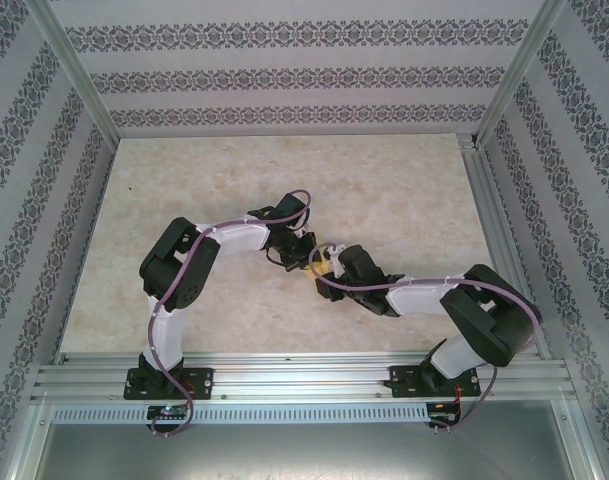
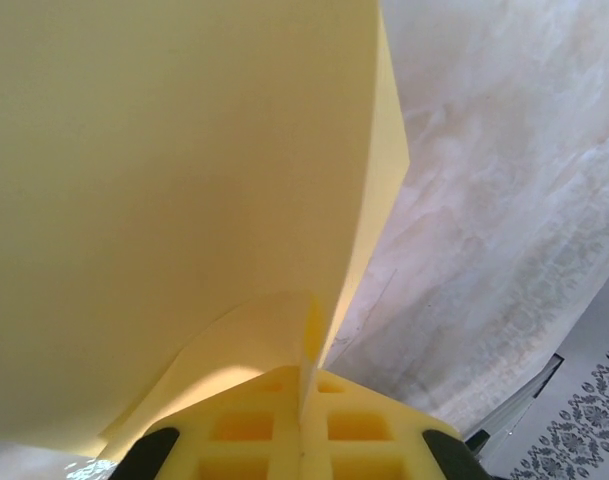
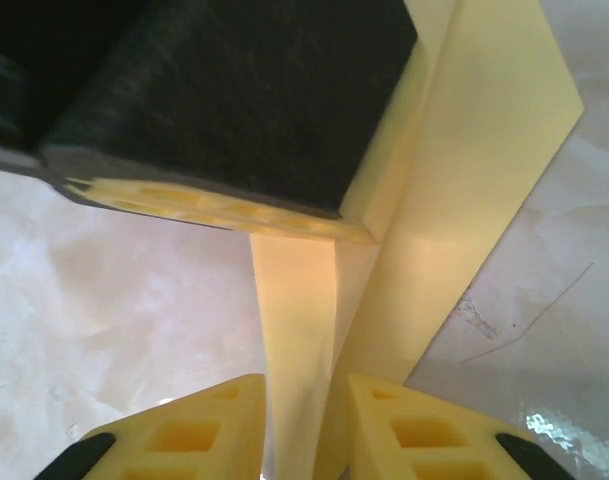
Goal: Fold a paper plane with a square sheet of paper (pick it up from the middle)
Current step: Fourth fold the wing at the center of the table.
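The paper's folded layers are between my right gripper's fingers, so my right gripper should back away, close and press its fingertips against the paper's wing [image 3: 469, 205] to spread the wings.
The pale-yellow sheet of paper [image 2: 184, 200] hangs above the table between the two grippers, folded into layers. My left gripper [image 2: 305, 400] is shut on its edge, and the paper fans up and left from the yellow pads. In the right wrist view the paper [image 3: 484, 170] runs between the pads of my right gripper [image 3: 304, 390], which stand apart with a gap beside the strip. The left gripper's black finger [image 3: 234, 100] clamps the paper just beyond. From above, the left gripper [image 1: 302, 252] and right gripper [image 1: 329, 268] meet at the paper [image 1: 322, 262] mid-table. The paper's outline is mostly hidden, so I cannot tell if it forms the paper plane.
The pale marbled tabletop [image 1: 384, 200] spreads around the arms. Patterned walls and an aluminium frame [image 1: 489, 200] close it in at the back and sides. A metal rail [image 1: 304, 375] at the near edge carries both arm bases.
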{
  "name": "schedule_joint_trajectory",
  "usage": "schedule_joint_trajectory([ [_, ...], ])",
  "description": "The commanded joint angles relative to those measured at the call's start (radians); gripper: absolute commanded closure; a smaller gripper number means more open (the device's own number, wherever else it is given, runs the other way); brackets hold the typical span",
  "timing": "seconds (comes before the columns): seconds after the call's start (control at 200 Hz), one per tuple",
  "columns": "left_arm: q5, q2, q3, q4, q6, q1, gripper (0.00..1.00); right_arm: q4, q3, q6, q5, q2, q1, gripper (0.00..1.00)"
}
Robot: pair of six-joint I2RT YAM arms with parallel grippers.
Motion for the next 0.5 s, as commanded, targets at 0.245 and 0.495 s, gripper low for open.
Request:
schedule_joint_trajectory([
  [0.245,0.030,-0.044,-0.025,0.067,0.092,-0.008,1.00,0.088,-0.076,0.342,-0.332,-0.116,-0.179,0.72],
  [0.495,0.060,-0.047,-0.043,0.069,0.151,0.003,1.00,0.080,-0.035,0.427,-0.385,-0.060,-0.219,0.92],
])
